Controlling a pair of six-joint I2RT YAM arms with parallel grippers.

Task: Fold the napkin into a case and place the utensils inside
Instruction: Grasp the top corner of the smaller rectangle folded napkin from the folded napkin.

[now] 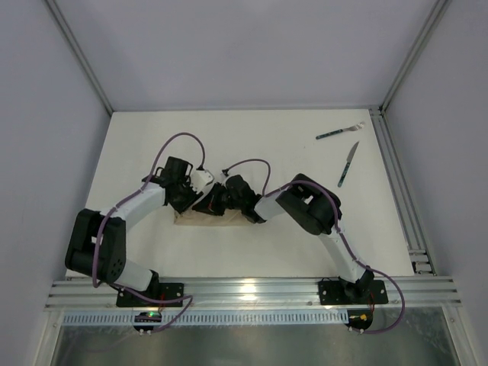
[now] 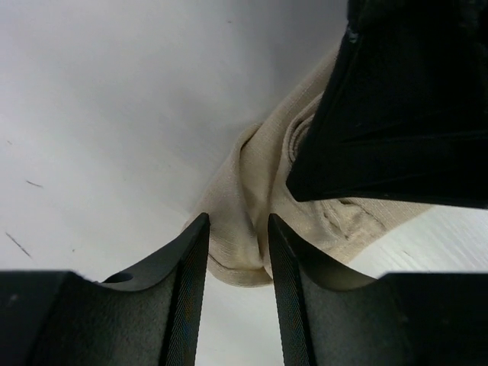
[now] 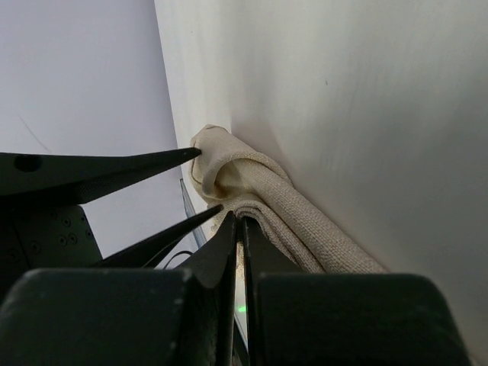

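Note:
I can see the napkin's end bulge in a loose loop beyond my right gripper's pinch, so next I open that gripper and take the napkin's fold closer to that end (image 3: 235, 199).
The beige napkin (image 1: 229, 219) lies bunched in a narrow folded strip at the table's middle, mostly under both grippers. My left gripper (image 1: 191, 206) is open and points down at the strip's left end. In the left wrist view the rolled end of the napkin (image 2: 255, 183) shows between and beyond the tips of the left gripper (image 2: 237, 223). My right gripper (image 1: 215, 204) is shut and pinches a folded edge of the napkin (image 3: 297, 210); in the right wrist view the right gripper (image 3: 239, 223) stands tip to tip. The fork (image 1: 341, 132) and knife (image 1: 348, 165) lie far right.
The right gripper's black body (image 2: 404, 114) hangs close above the cloth in the left wrist view. The left gripper's fingers (image 3: 114, 171) show just left of the right gripper. An aluminium rail (image 1: 396, 191) runs along the table's right edge.

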